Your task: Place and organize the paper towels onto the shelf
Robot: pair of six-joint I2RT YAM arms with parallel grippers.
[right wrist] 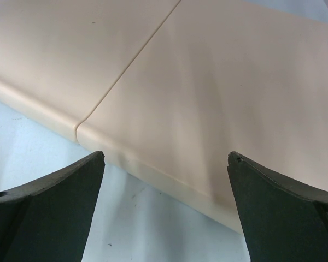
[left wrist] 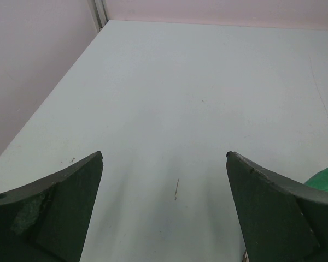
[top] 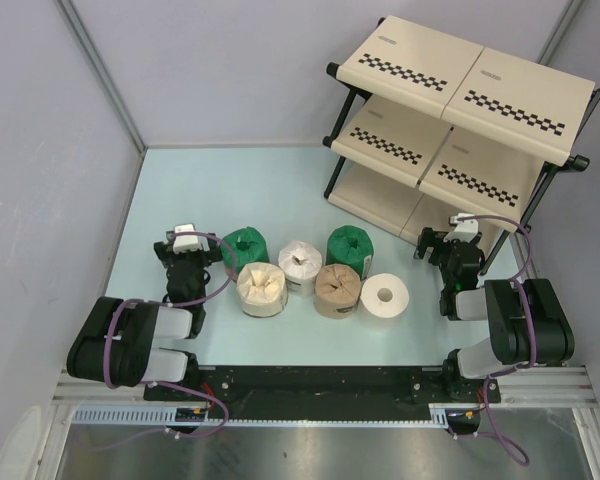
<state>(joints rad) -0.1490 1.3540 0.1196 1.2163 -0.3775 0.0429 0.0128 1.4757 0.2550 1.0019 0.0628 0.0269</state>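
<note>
Next, my right gripper needs to go to the shelf-side edge [top: 364, 246] of the green roll behind the tan roll and close there.
Six rolls sit in a cluster on the table: two green rolls [top: 244, 248] [top: 351, 246], a white-wrapped roll [top: 300, 266], a cream roll [top: 262, 290], a tan roll [top: 337, 291] and a bare white roll with a centre hole [top: 385, 296]. The three-tier shelf [top: 460, 110] stands at the far right with nothing on it. My left gripper [top: 189, 247] is open and empty, just left of the left green roll, whose edge shows in the left wrist view [left wrist: 325, 183]. My right gripper [top: 450, 243] is open and empty, facing the shelf's bottom panel [right wrist: 208, 98].
Grey walls close the table on the left and the back. The shelf's black tube frame [top: 340, 140] stands on the table at the far right. A black rail [top: 320, 380] runs along the near edge between the arm bases.
</note>
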